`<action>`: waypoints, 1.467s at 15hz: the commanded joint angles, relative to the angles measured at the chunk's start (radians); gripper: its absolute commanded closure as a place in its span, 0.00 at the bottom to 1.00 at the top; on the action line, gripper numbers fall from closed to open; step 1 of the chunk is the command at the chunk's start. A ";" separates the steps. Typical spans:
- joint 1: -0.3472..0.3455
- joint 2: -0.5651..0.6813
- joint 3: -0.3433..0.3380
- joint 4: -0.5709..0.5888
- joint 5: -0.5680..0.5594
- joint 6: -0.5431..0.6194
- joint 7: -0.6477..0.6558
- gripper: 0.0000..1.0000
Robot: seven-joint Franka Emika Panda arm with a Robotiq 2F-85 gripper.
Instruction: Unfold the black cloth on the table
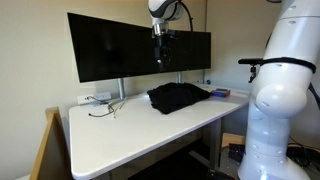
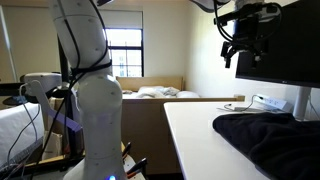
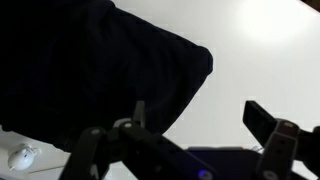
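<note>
The robot's gripper will next move to the black cloth's raised top fold [image 1: 167, 87], toward the end closer to the cables, and close there.
The black cloth [image 1: 179, 96] lies folded and rumpled on the white table [image 1: 120, 130], in front of the monitors. It also shows in an exterior view [image 2: 272, 140] and fills the upper left of the wrist view [image 3: 90, 70]. My gripper [image 1: 160, 52] hangs high above the cloth, in front of the monitors, and appears near the top right of an exterior view [image 2: 240, 50]. In the wrist view its jaws [image 3: 200, 115] are open and empty, with bare table between them.
Two black monitors [image 1: 130, 45] stand along the back of the table. Cables and a white power strip [image 1: 103, 104] lie near the monitor stand. A small purple object [image 1: 220, 92] sits beside the cloth. The robot base [image 1: 275, 110] stands at the table's long front side, across from the monitors.
</note>
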 commanded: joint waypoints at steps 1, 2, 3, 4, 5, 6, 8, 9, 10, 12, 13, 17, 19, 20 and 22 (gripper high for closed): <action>-0.016 0.002 0.014 0.003 0.003 -0.002 -0.003 0.00; -0.016 0.002 0.014 0.003 0.003 -0.002 -0.003 0.00; -0.016 0.002 0.014 0.003 0.003 -0.002 -0.003 0.00; -0.016 0.002 0.014 0.003 0.003 -0.002 -0.003 0.00; -0.016 0.002 0.014 0.003 0.003 -0.002 -0.003 0.00; -0.016 0.002 0.014 0.003 0.003 -0.002 -0.003 0.00; -0.016 0.002 0.014 0.003 0.003 -0.002 -0.003 0.00; -0.019 0.006 0.011 -0.010 -0.009 0.008 -0.013 0.00; -0.021 0.011 0.008 -0.013 -0.010 0.003 -0.023 0.00; -0.034 0.036 -0.009 -0.021 -0.027 0.016 -0.062 0.00; -0.042 0.051 -0.018 -0.018 -0.037 0.017 -0.089 0.00; -0.066 0.189 -0.039 0.038 -0.055 0.078 -0.171 0.00; -0.084 0.253 -0.043 0.063 -0.059 0.127 -0.194 0.00; -0.094 0.291 -0.043 0.087 -0.051 0.145 -0.209 0.00; -0.117 0.374 -0.037 0.147 -0.028 0.162 -0.240 0.00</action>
